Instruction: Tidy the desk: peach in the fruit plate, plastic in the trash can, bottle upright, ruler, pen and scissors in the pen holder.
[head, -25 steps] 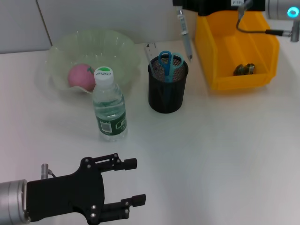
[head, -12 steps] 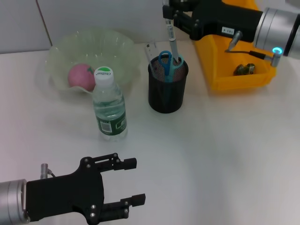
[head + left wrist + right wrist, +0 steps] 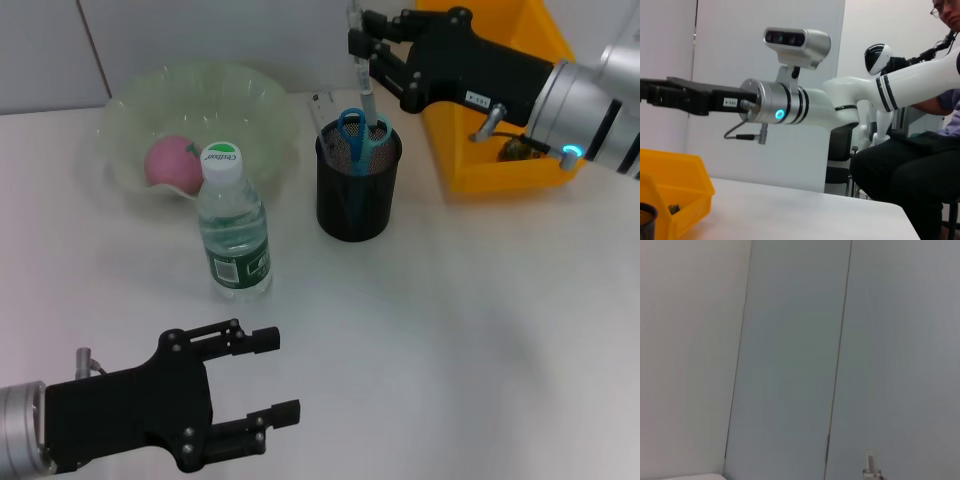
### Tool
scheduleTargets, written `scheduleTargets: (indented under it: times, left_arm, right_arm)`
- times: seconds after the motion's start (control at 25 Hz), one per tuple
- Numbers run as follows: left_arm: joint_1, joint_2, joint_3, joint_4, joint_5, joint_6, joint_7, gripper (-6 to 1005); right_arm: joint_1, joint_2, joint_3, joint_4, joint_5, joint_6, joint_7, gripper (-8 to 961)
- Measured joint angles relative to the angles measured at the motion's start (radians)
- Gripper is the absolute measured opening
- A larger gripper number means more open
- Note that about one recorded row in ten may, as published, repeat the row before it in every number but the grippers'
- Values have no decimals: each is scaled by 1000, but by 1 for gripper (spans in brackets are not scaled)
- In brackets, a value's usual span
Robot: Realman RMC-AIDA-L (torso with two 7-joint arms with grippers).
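Next, my right gripper lets go of the grey pen beside the clear ruler in the black mesh pen holder (image 3: 331, 155).
My right gripper (image 3: 363, 42) is shut on a grey pen (image 3: 366, 92) and holds it upright over the black mesh pen holder (image 3: 356, 200), with its lower end inside the rim. Blue-handled scissors (image 3: 352, 133) and a clear ruler (image 3: 322, 107) stand in the holder. A pink peach (image 3: 173, 163) lies in the pale green fruit plate (image 3: 245, 105). A clear bottle (image 3: 233, 228) with a green label stands upright in front of the plate. A piece of plastic (image 3: 517, 148) lies in the yellow trash bin (image 3: 495, 172). My left gripper (image 3: 279, 375) is open and empty near the table's front left.
The left wrist view shows my right arm (image 3: 790, 100) reaching above the yellow bin (image 3: 675, 185), and a seated person (image 3: 920, 165) beyond the table. The right wrist view shows only a wall and the pen's top (image 3: 870, 462).
My right gripper has swung left from above the yellow bin to over the pen holder and lowered the pen into it. The left gripper has shifted slightly left.
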Motion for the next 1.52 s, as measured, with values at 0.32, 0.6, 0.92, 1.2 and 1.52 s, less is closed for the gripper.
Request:
scheduleTargets:
  times: [0.32, 0.6, 0.92, 1.2, 1.52]
  left_arm:
    - [0, 0, -6, -1, -1, 7, -12, 695]
    - [0, 0, -7, -1, 0, 7, -12, 695]
    - [0, 0, -7, -1, 0, 10, -11, 694]
    - [5, 1, -7, -1, 0, 17, -6, 694]
    - [8, 2, -23, -1, 0, 31, -4, 695]
  right_arm:
    - [18, 2, 0, 71, 17, -1, -39, 182]
    - [36, 3, 2, 151, 35, 2, -102, 182]
    - [53, 4, 11, 219, 35, 6, -174, 182]
    - [38, 6, 8, 250, 108, -13, -203, 294]
    - [-8, -6, 12, 188, 121, -71, -74, 520]
